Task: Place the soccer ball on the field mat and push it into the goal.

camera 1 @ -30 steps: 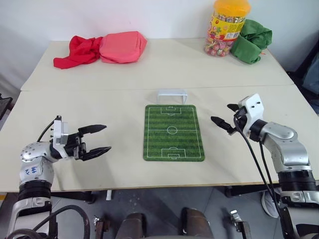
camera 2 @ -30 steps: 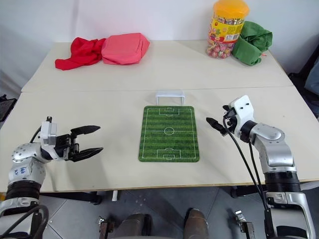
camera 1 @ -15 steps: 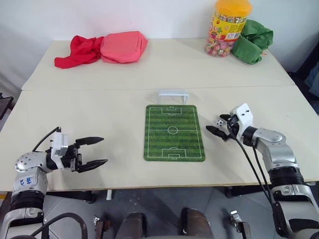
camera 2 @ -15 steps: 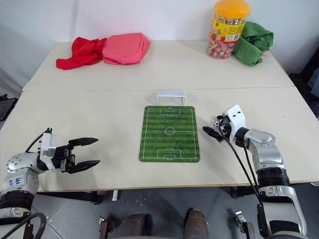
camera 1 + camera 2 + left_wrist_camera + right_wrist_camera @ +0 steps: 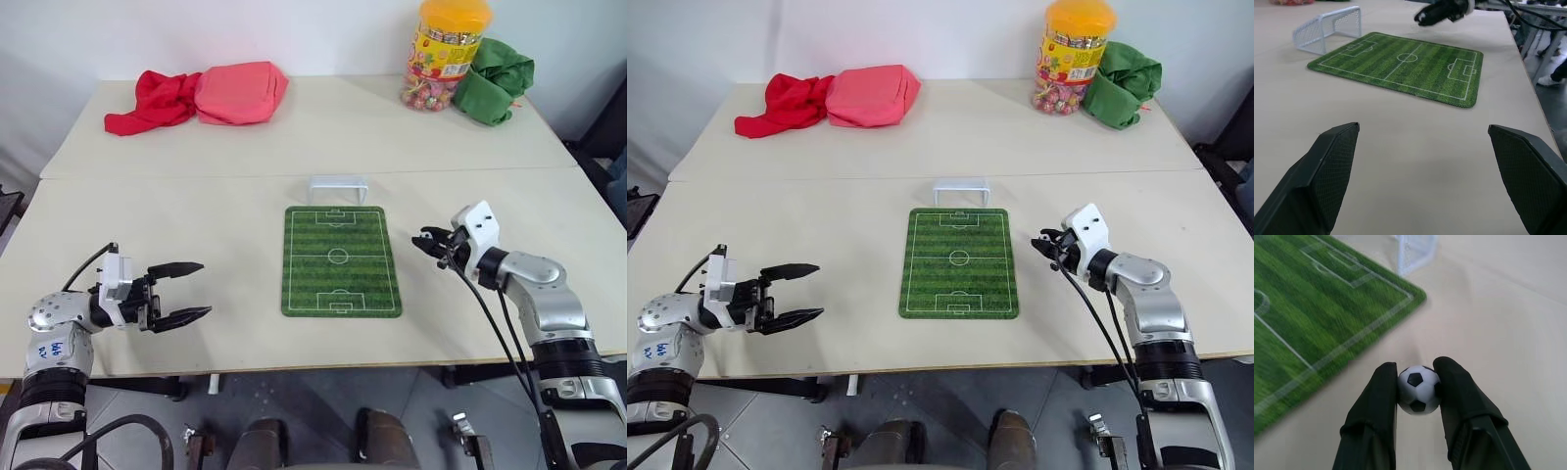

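I should use my right gripper to put the soccer ball down inside the penalty box at the field mat's near end (image 5: 336,299).
The soccer ball (image 5: 1418,390), tiny and white with black patches, is pinched between the two black fingers of my right gripper (image 5: 1417,377), which is shut on it. That gripper (image 5: 424,241) hovers low over the table just off the right edge of the green field mat (image 5: 340,261). The white goal (image 5: 338,187) stands at the mat's far end. My left gripper (image 5: 184,292) is open and holds nothing, well to the left of the mat near the table's front. From the left wrist view the mat (image 5: 1400,66) and goal (image 5: 1327,27) lie ahead.
At the back of the table (image 5: 196,215) lie a red cloth (image 5: 147,101) and a pink bag (image 5: 240,91) on the left. A candy jar (image 5: 446,54) and a green cloth (image 5: 495,67) sit at the back right.
My right gripper came down and left to the ball beside the mat and closed on it. The left gripper has stayed open and about where it was.
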Robot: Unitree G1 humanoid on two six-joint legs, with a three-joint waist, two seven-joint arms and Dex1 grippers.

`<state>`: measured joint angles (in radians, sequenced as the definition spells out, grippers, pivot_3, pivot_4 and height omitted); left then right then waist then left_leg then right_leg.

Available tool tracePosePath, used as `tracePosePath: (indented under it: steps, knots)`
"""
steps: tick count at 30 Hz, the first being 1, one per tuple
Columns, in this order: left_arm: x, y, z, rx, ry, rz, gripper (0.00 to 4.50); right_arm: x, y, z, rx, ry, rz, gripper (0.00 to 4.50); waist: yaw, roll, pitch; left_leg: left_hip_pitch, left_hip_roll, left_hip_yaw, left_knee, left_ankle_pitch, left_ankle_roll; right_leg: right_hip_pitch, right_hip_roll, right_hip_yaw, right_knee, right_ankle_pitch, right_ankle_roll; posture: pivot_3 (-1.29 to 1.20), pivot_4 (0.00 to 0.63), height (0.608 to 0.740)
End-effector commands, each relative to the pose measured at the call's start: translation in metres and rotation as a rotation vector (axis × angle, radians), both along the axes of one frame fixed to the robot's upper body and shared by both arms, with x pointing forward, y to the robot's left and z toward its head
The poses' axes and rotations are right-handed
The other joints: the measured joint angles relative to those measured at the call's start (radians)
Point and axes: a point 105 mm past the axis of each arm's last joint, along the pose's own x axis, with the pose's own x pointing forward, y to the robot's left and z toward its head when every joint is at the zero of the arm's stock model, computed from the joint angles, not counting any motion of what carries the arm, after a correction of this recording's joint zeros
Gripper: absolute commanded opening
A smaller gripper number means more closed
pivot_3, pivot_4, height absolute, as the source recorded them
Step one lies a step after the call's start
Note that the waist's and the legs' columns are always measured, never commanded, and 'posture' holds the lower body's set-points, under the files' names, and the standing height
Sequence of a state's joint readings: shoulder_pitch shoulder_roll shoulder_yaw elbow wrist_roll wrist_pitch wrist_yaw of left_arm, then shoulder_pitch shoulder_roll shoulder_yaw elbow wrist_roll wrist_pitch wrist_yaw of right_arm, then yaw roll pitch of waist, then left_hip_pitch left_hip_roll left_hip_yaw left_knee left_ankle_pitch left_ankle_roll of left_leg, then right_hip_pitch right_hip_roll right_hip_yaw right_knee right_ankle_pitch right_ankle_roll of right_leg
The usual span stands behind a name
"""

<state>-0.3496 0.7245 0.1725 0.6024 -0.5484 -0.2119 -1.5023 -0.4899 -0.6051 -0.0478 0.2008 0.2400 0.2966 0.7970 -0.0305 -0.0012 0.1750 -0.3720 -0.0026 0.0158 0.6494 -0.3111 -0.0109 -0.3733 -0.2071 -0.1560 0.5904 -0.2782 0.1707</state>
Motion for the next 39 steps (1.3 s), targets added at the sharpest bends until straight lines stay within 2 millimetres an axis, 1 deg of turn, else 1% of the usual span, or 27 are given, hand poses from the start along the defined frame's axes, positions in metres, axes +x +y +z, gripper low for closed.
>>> tracePosePath:
  steps: [1, 4, 7, 10, 13, 15, 18, 20, 23, 28, 32, 39]
  knots:
    - [-0.009, -0.004, 0.005, 0.033, -0.014, -0.127, 4.5, -0.017, 0.036, 0.017, -0.027, 0.001, 0.142, 0.86, 0.001, 0.0, 0.0, 0.0, 0.0, 0.0, 0.0, 0.0, 0.0, 0.0, 0.0, 0.0, 0.0, 0.0, 0.0, 0.0, 0.15, 0.74]
    - [-0.008, -0.008, 0.002, 0.048, -0.011, -0.154, 4.5, -0.032, 0.076, 0.017, -0.067, 0.055, 0.277, 0.86, 0.003, 0.0, 0.0, 0.0, 0.001, 0.0, 0.0, 0.0, 0.0, 0.0, 0.001, 0.0, 0.0, 0.0, 0.0, 0.0, 0.15, 0.74]
    - [-0.006, -0.01, -0.001, 0.068, -0.008, -0.165, 4.5, -0.049, 0.113, 0.021, -0.061, 0.089, 0.427, 0.86, 0.002, 0.0, 0.0, 0.0, 0.001, 0.0, 0.001, 0.0, 0.0, 0.0, 0.001, 0.0, 0.0, 0.0, 0.0, 0.0, 0.15, 0.74]
    - [-0.006, -0.011, -0.003, 0.071, -0.011, -0.168, 4.5, -0.066, 0.138, 0.015, -0.101, 0.127, 0.555, 0.86, 0.002, 0.0, 0.0, 0.0, 0.001, 0.0, 0.0, 0.0, -0.001, -0.001, 0.001, 0.0, 0.001, 0.0, 0.0, 0.0, 0.15, 0.74]
    - [-0.01, -0.011, -0.004, 0.067, -0.017, -0.169, 4.5, -0.078, 0.152, 0.009, -0.137, 0.158, 0.647, 0.86, 0.003, 0.0, 0.0, -0.001, 0.001, 0.0, 0.001, 0.0, -0.001, -0.001, 0.001, 0.0, 0.0, 0.0, 0.0, 0.0, 0.15, 0.74]
    - [-0.013, -0.01, -0.005, 0.064, -0.019, -0.168, 4.5, -0.081, 0.154, 0.005, -0.155, 0.17, 0.673, 0.86, 0.004, 0.0, 0.0, -0.001, 0.001, 0.0, 0.001, -0.001, -0.001, -0.001, 0.001, 0.0, 0.0, 0.0, 0.0, 0.0, 0.15, 0.74]
    - [-0.021, -0.002, -0.009, 0.069, -0.012, -0.144, 4.5, -0.088, 0.152, -0.004, -0.196, 0.204, 0.72, 0.86, 0.002, 0.0, 0.0, -0.001, 0.001, 0.0, 0.001, -0.001, -0.001, -0.001, 0.001, 0.0, 0.0, 0.0, 0.0, 0.0, 0.15, 0.74]
    - [-0.027, 0.002, -0.014, 0.072, 0.004, -0.133, 4.5, -0.087, 0.146, -0.011, -0.214, 0.226, 0.719, 0.86, 0.003, -0.001, 0.0, -0.001, 0.001, 0.0, 0.001, -0.001, -0.001, -0.001, 0.001, 0.0, 0.001, 0.0, 0.0, 0.0, 0.15, 0.74]
    - [-0.032, 0.003, -0.018, 0.065, 0.01, -0.127, 4.5, -0.083, 0.139, -0.015, -0.204, 0.247, 0.699, 0.86, 0.003, -0.001, 0.0, -0.001, 0.001, 0.0, 0.001, -0.001, -0.001, -0.001, 0.001, 0.0, 0.001, 0.0, 0.0, 0.0, 0.15, 0.74]
    - [-0.032, 0.0, -0.02, 0.05, 0.013, -0.123, 4.5, -0.077, 0.132, -0.022, -0.201, 0.256, 0.684, 0.86, 0.003, -0.001, 0.0, -0.001, 0.001, 0.0, 0.002, -0.001, -0.001, -0.001, 0.001, 0.0, 0.0, 0.0, 0.0, 0.0, 0.15, 0.74]
    - [-0.03, -0.003, -0.02, 0.043, 0.005, -0.119, 4.5, -0.072, 0.131, -0.032, -0.195, 0.267, 0.661, 0.86, 0.003, -0.001, 0.0, -0.001, 0.001, 0.0, 0.002, -0.001, -0.001, -0.001, 0.001, 0.0, 0.001, 0.0, 0.0, 0.0, 0.15, 0.74]
    - [-0.03, 0.0, -0.018, 0.045, 0.002, -0.109, 4.5, -0.068, 0.129, -0.041, -0.183, 0.264, 0.637, 0.86, 0.001, -0.001, 0.0, -0.001, 0.001, 0.0, 0.001, -0.001, -0.001, -0.001, 0.001, 0.0, 0.001, 0.0, 0.0, 0.0, 0.15, 0.74]
